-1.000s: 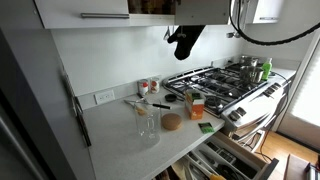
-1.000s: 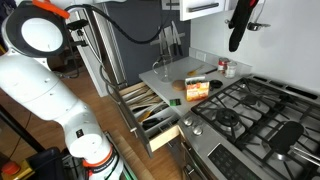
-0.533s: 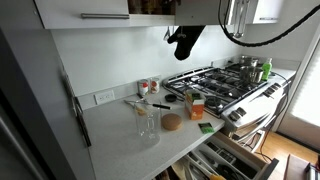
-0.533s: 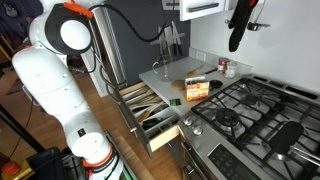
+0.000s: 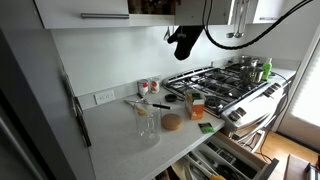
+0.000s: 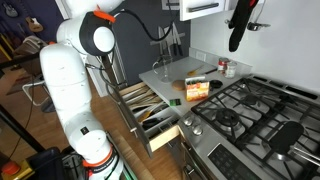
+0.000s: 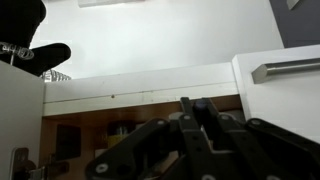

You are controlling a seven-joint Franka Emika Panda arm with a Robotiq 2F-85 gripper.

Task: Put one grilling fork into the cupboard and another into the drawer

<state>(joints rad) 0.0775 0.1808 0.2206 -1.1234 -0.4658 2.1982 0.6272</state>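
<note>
Next, I release the grilling fork from my gripper inside the open part of the cupboard, at the end (image 5: pixel 171 7) (image 7: pixel 203 106) that is next to its closed pale door.
My gripper (image 7: pixel 200 112) is raised in front of the open part of the cupboard (image 7: pixel 150 80). Its fingers are shut on a dark handle, which looks like a grilling fork (image 7: pixel 203 103). The cupboard's closed pale door with its steel bar handle (image 7: pixel 290 70) is to the right. In both exterior views the gripper (image 5: pixel 183 42) (image 6: pixel 238 25) is out of sight. Another grilling fork (image 5: pixel 138 101) lies on the counter by the wall. The drawer (image 6: pixel 150 108) (image 5: pixel 235 160) below the counter stands open with utensils inside.
On the counter stand a glass (image 5: pixel 147 122), a round wooden disc (image 5: pixel 172 122), an orange box (image 5: pixel 195 103) and small jars (image 5: pixel 148 87). A gas stove (image 5: pixel 225 80) with a pot is beside them. A fridge side (image 5: pixel 30 110) borders the counter.
The arm's upper links have moved a little to the right in the second exterior view, and its black cable a little to the left in the first. The gripper is out of sight in them.
</note>
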